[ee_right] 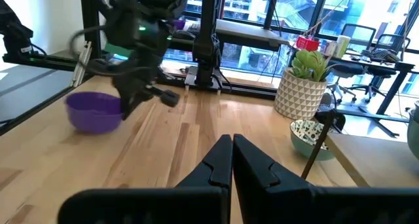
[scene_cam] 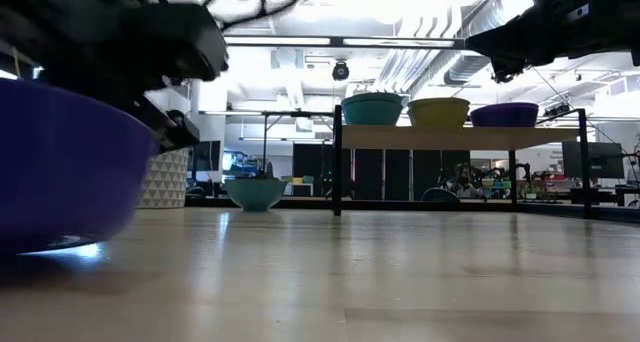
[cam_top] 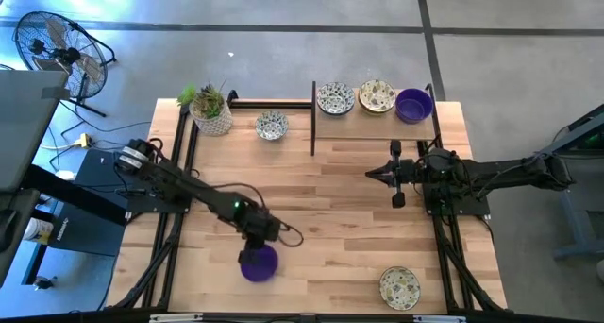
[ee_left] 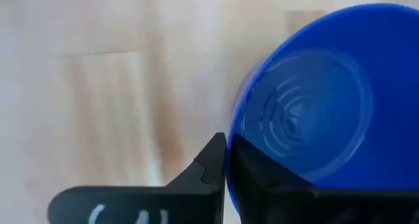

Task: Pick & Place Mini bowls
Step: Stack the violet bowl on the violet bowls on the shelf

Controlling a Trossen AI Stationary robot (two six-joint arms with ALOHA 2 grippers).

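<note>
Next, my left gripper sets the purple mini bowl down and lets go of it on the bare wood (cam_top: 307,195) in the middle of the table, in front of the shelf's black post.
A solid purple mini bowl (cam_top: 258,264) sits near the table's front edge, left of centre, and shows large in the low view (scene_cam: 60,172). My left gripper (cam_top: 257,244) is shut on its far rim. My right gripper (cam_top: 370,175) is shut and empty, hovering at the middle right of the table. Two patterned bowls (cam_top: 335,98) (cam_top: 377,96) and a purple bowl (cam_top: 413,105) stand on a raised shelf (cam_top: 373,127) at the far right. One patterned bowl (cam_top: 272,126) rests on the table by the shelf, and another (cam_top: 399,286) at the front right. My left gripper holds the purple bowl's rim (ee_left: 234,129) on its far side, pinched between the two fingers. One finger (ee_left: 262,181) is inside the bowl and the other (ee_left: 206,175) is outside. The fingers slant down from above. The bowl's base is at or just above the tabletop; which, I cannot tell.
A white textured pot with a green plant (cam_top: 212,111) stands at the far left. The shelf's black posts (cam_top: 313,115) rise at the far middle. Black frame rails run along the table's left and right sides. Bare wood lies across the table's middle.
</note>
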